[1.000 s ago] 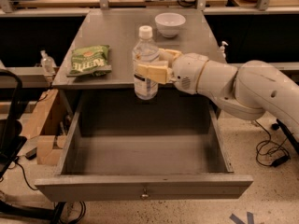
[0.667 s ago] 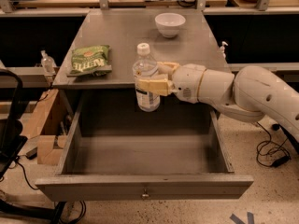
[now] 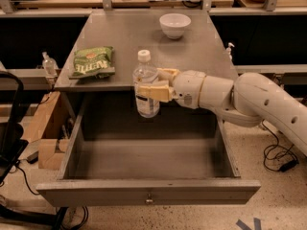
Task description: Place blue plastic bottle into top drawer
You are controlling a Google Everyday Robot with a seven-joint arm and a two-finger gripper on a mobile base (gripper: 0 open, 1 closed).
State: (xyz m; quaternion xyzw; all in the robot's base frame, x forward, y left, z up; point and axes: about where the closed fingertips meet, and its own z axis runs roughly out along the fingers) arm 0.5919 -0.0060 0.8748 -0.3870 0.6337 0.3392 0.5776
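The robot will stand the plastic bottle, now held over the open drawer's back, on the drawer's bottom, nearer the drawer's side (image 3: 118, 153) by the cardboard boxes, and then open its gripper.
The plastic bottle (image 3: 145, 83) is clear with a white cap and a white label. It is upright and held in the air over the back of the open top drawer (image 3: 148, 159). My gripper (image 3: 154, 84) reaches in from the right and is shut on the bottle's middle, one finger in front of it and one behind. The drawer is pulled far out, its inside is bare, and its front panel has a small metal knob (image 3: 149, 200).
On the grey cabinet top (image 3: 129, 37) lie a green chip bag (image 3: 92, 61) at the left and a white bowl (image 3: 174, 25) at the back. A tiny pump bottle (image 3: 48, 64) stands at the far left. Cardboard boxes (image 3: 45, 128) sit left of the drawer.
My gripper has carried the bottle lower, and it still hangs over the drawer's back part. The grip on it is unchanged.
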